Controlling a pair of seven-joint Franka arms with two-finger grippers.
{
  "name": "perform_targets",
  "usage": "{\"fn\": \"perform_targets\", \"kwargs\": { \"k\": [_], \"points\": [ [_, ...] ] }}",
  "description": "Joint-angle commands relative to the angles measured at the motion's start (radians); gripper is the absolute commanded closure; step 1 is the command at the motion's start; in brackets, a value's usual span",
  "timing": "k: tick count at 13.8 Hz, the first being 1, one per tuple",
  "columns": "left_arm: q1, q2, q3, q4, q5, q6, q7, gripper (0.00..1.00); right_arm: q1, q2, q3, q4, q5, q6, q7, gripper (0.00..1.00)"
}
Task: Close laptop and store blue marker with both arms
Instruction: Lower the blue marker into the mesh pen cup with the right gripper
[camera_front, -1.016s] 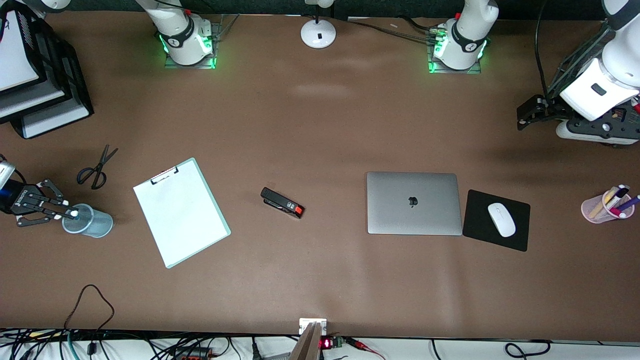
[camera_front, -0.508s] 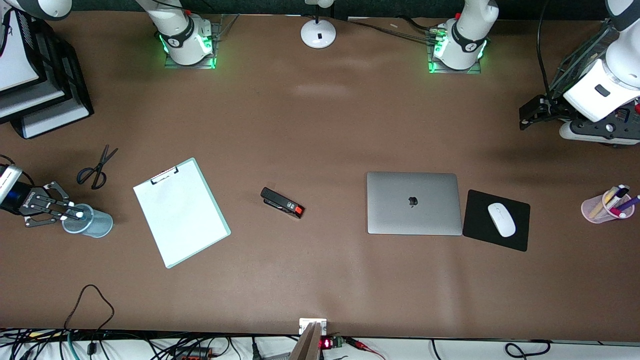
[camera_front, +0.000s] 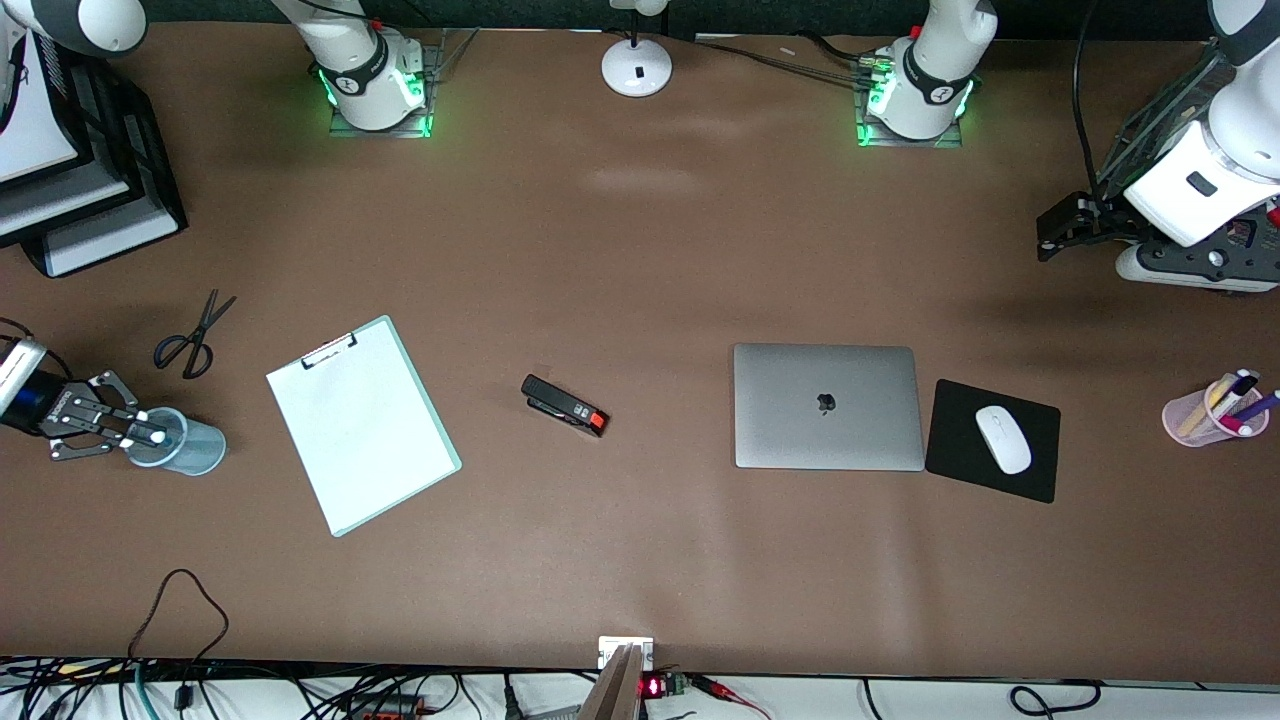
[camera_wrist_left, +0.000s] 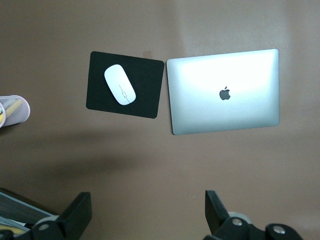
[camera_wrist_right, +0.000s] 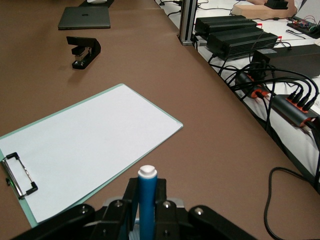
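The robot's right gripper should release the blue marker inside the translucent blue cup (camera_front: 173, 439) (camera_wrist_right: 136, 231) near the clipboard.
The laptop (camera_front: 828, 406) lies closed on the table, silver lid up with the dark logo showing; it also shows in the left wrist view (camera_wrist_left: 223, 91) and small in the right wrist view (camera_wrist_right: 84, 17). My right gripper (camera_front: 140, 436) is shut on the blue marker (camera_wrist_right: 147, 200), whitish end out, over the rim of a translucent blue cup (camera_front: 190, 446) at the right arm's end of the table. The marker's pale tip (camera_front: 158, 437) sits over the cup's mouth. My left gripper (camera_front: 1062, 226) is open and empty, up over bare table at the left arm's end; its fingers (camera_wrist_left: 76, 215) stand wide apart.
A clipboard (camera_front: 362, 423) and black stapler (camera_front: 564, 405) lie between the cup and the laptop, and scissors (camera_front: 193, 334) lie behind the cup. A black mousepad (camera_front: 950, 455) with white mouse (camera_front: 1002, 438) lies beside the laptop. A pink cup of markers (camera_front: 1212, 412), a lamp base (camera_front: 636, 68) and stacked trays (camera_front: 75, 170) stand at the edges.
My right gripper has shifted a little with the marker, its tip staying over the cup's mouth. The left arm has stayed in place. The laptop has not moved.
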Motion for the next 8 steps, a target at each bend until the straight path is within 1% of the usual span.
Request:
{"fn": "perform_targets", "kwargs": {
  "k": [1,3,8],
  "points": [
    [0.005,0.016,-0.003,0.038,-0.001,-0.018,0.017,0.0,-0.027,0.055,0.011,0.069,0.023,-0.02,-0.018,0.98],
    [0.004,0.015,-0.003,0.036,-0.001,-0.021,0.016,0.0,-0.036,0.071,0.011,0.069,0.023,-0.021,-0.047,0.98],
    [0.004,0.015,-0.003,0.036,-0.001,-0.023,0.017,0.0,-0.039,0.09,0.011,0.066,0.023,-0.023,-0.047,0.98]
  ]
}}
